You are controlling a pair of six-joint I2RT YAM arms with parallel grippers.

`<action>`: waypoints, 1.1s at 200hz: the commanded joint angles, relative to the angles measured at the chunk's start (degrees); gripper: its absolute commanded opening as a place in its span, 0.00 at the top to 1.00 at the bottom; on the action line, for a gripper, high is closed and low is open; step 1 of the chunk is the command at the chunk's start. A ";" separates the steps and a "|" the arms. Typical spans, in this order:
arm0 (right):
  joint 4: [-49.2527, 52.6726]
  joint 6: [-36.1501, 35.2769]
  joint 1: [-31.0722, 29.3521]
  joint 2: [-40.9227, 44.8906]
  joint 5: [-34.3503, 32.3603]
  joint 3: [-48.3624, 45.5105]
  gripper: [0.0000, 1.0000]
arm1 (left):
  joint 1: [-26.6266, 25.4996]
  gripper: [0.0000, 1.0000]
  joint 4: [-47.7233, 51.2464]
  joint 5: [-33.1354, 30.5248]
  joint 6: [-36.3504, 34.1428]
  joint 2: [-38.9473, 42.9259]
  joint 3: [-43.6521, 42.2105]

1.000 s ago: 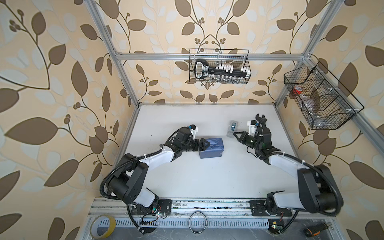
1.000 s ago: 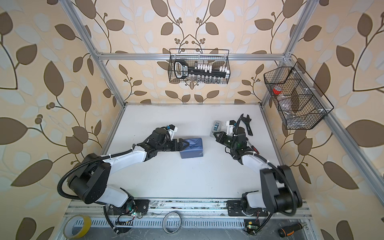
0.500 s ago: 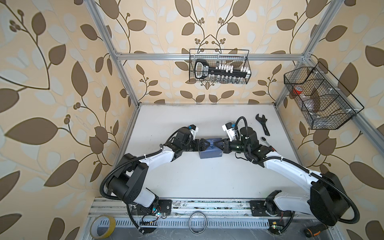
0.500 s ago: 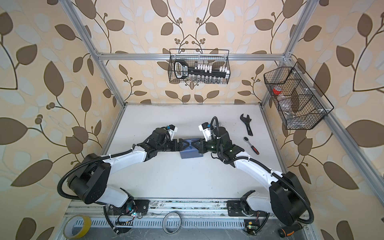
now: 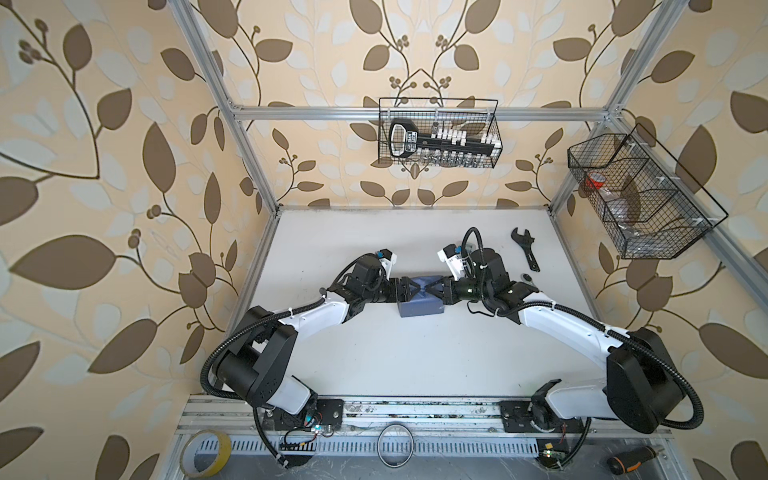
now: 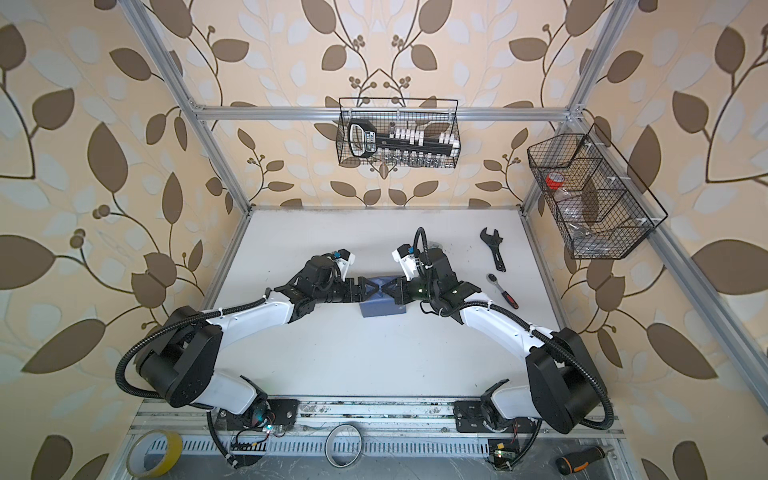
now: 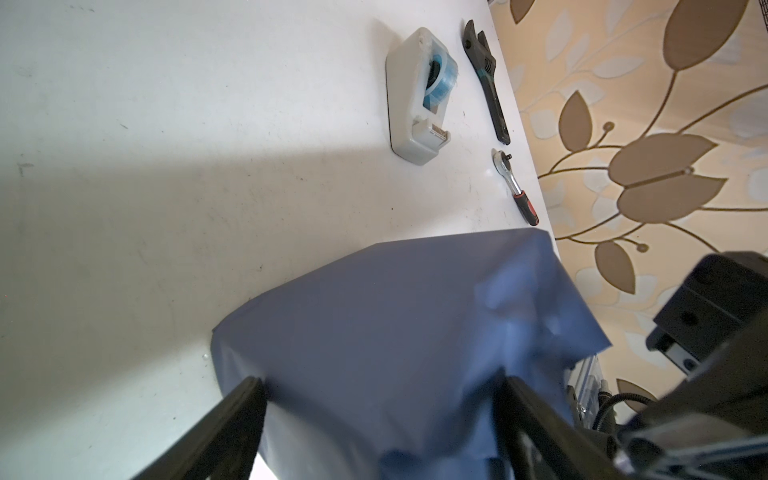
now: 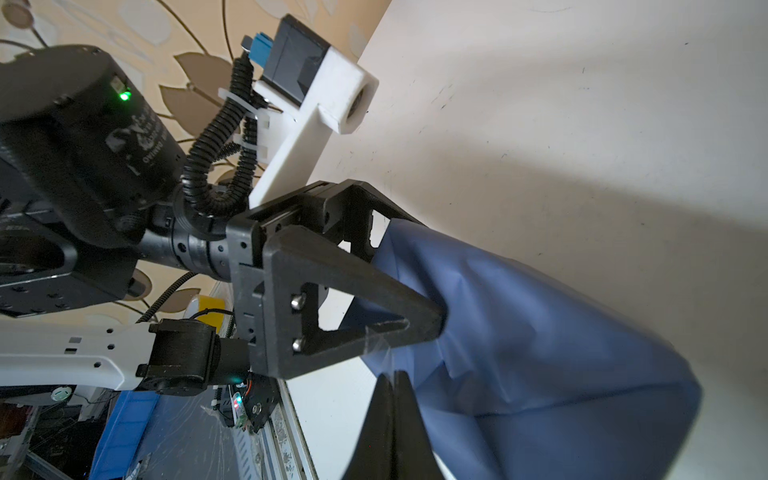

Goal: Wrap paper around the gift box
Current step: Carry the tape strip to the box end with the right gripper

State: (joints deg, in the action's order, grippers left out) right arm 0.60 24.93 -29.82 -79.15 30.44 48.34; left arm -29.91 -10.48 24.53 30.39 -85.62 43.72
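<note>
Next, I release the piece of clear tape with my right gripper on the folded paper atop the package (image 5: 424, 291) (image 8: 448, 372), next to my left gripper's finger.
The gift box is hidden under the slate-blue paper (image 5: 419, 306) (image 6: 380, 308) (image 7: 395, 316) (image 8: 519, 332), which covers it as a small package at the table's centre. My left gripper (image 5: 418, 288) (image 6: 376, 289) (image 7: 380, 384) reaches in from the left. Its jaws stand wide across the package's end, and both fingers (image 8: 353, 286) press the paper. My right gripper (image 5: 425, 289) (image 6: 385, 289) (image 8: 392, 376) comes from the right, tip to tip with the left one over the package top. It is shut on a strip of clear tape (image 8: 376, 345).
A grey-white tape dispenser (image 7: 415, 99) stands behind the package. A black wrench (image 5: 525, 253) (image 7: 486, 79) and a red-handled ratchet (image 6: 503, 291) (image 7: 515, 187) lie at the back right. Wire baskets (image 5: 438, 133) (image 5: 640, 199) hang on the walls. A yellow tape roll (image 5: 206, 453) sits by the front rail.
My right arm swung left from the tape dispenser at the back right to the package, shut all the way. The left gripper and the package stayed put.
</note>
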 commanded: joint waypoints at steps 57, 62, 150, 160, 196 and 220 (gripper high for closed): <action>2.56 -1.64 0.58 -1.56 -0.64 1.70 1.00 | -0.05 0.11 7.32 -1.68 -2.23 -2.05 -1.63; 2.52 -1.64 0.57 -1.70 -0.73 1.85 1.00 | -0.05 0.11 7.32 -1.66 -2.20 -1.96 -1.67; 5.67 -3.91 0.91 -3.83 -2.96 3.43 1.00 | -0.03 0.11 7.14 -1.60 -2.18 -2.07 -1.55; 6.23 -4.21 0.91 -3.98 -3.34 3.26 1.00 | -0.04 0.12 7.14 -1.51 -2.18 -2.02 -1.53; 7.41 -5.37 0.56 -4.50 -4.13 2.90 1.00 | -0.04 0.11 7.14 -1.46 -2.18 -1.79 -1.54; 8.51 -6.72 0.51 -4.80 -5.44 2.74 1.00 | -0.06 0.11 7.14 -1.24 -1.94 -1.24 -1.52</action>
State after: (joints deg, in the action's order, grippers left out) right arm 5.06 21.19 -29.12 -82.59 27.83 50.17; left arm -29.91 -10.59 24.49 30.39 -85.67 43.72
